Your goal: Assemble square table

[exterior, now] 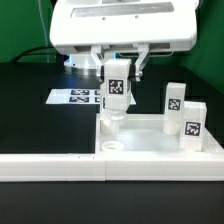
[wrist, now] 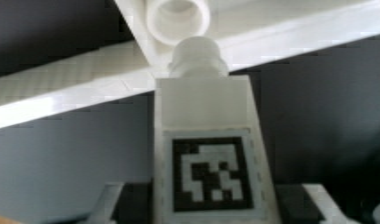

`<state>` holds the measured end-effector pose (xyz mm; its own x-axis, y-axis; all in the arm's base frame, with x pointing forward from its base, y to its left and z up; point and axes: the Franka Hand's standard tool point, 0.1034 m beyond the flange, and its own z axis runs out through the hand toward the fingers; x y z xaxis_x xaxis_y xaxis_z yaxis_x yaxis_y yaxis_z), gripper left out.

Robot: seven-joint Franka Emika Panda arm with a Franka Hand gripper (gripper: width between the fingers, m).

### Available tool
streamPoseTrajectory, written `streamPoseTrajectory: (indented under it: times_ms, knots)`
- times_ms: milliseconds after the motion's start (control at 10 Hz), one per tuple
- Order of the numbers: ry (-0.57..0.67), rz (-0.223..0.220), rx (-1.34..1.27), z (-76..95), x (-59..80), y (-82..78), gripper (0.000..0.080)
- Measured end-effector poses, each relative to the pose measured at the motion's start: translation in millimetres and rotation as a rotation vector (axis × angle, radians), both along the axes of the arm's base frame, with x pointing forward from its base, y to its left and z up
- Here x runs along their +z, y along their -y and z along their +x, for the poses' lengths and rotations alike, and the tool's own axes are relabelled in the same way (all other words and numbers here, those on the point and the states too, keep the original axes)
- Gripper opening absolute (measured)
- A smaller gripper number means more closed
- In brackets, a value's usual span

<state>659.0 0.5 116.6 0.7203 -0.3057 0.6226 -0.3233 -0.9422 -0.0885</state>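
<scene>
Next, my gripper lets go of the white tagged leg, standing upright in the square top's open near corner socket (exterior: 112, 146) (wrist: 176, 17), beside the fence.
My gripper (exterior: 117, 72) is shut on a white tagged leg (exterior: 116, 92) and holds it upright. In the wrist view the leg (wrist: 208, 125) fills the middle between my fingers (wrist: 126, 200), and its rounded peg end points at a round corner socket (wrist: 180, 13) of the white square top (exterior: 150, 146). The peg sits just short of that socket, at the top's near corner on the exterior view's left. Two more tagged legs (exterior: 174, 100) (exterior: 194, 121) stand upright at the top's corners on the exterior view's right. The socket (exterior: 112, 146) the peg points at shows at the near corner on that view's left.
The long white fence (exterior: 50, 166) runs along the front, and the square top lies against it. The marker board (exterior: 78, 97) lies flat on the black table behind the top, on the exterior view's left. The robot's white base stands at the back.
</scene>
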Motion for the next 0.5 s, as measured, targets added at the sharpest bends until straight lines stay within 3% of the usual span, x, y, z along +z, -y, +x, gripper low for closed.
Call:
streamPoseTrajectory:
  times_ms: [500]
  knots:
    - [-0.024, -0.027, 0.014, 2.2, -12.2, 11.6, 0.029]
